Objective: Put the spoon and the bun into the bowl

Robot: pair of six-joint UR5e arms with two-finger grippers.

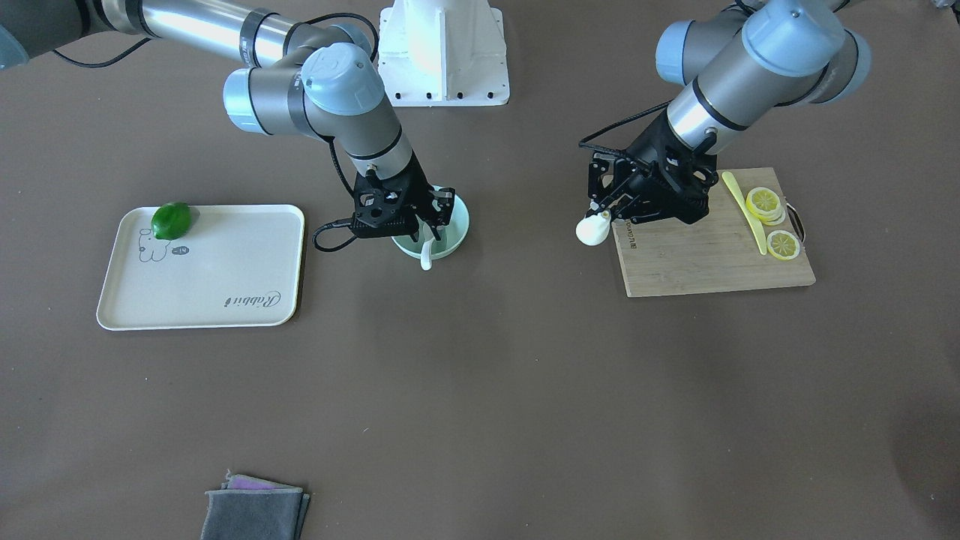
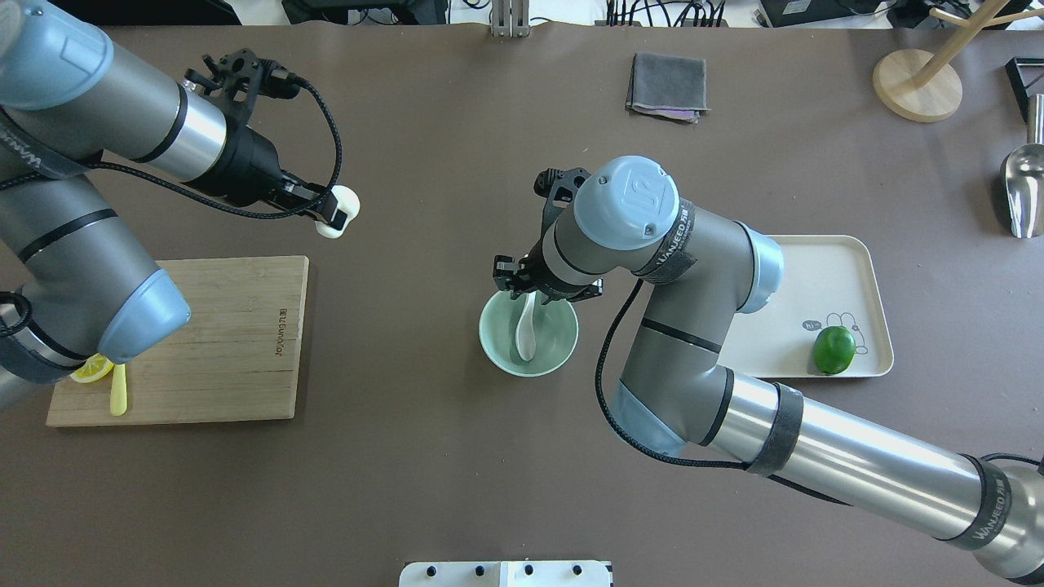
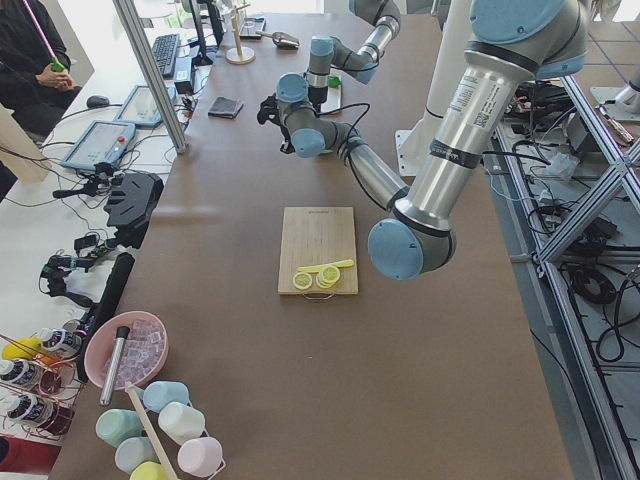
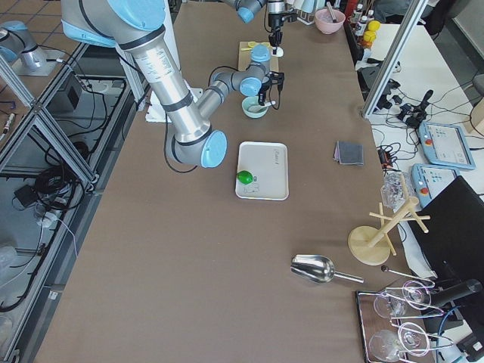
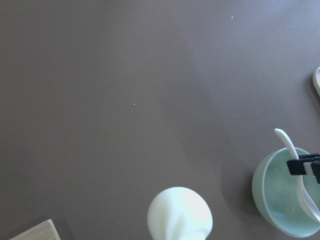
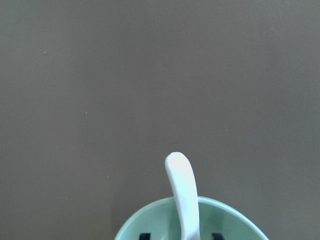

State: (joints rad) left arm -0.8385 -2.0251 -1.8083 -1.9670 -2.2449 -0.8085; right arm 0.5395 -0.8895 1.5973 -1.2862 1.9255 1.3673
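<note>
Next, my left gripper sets the white bun down beside the white spoon inside the mint-green bowl (image 1: 428,225) (image 5: 302,194).
My left gripper (image 2: 330,214) is shut on the white bun (image 2: 341,210) and holds it above the bare table, off the far corner of the cutting board. The bun also shows in the front view (image 1: 592,229) and at the bottom of the left wrist view (image 5: 180,212). The mint-green bowl (image 2: 489,342) stands mid-table. The white spoon (image 2: 526,330) lies in it, scoop down, with its handle leaning over the rim (image 6: 182,190). My right gripper (image 2: 534,293) hovers over the bowl's far rim. Its fingertips stand apart on either side of the handle.
A wooden cutting board (image 2: 212,342) with lemon slices (image 1: 772,217) and a yellow knife (image 1: 744,210) lies under the left arm. A cream tray (image 2: 824,269) holds a green lime (image 2: 833,349) beside the right arm. A folded grey cloth (image 2: 667,84) lies at the far side.
</note>
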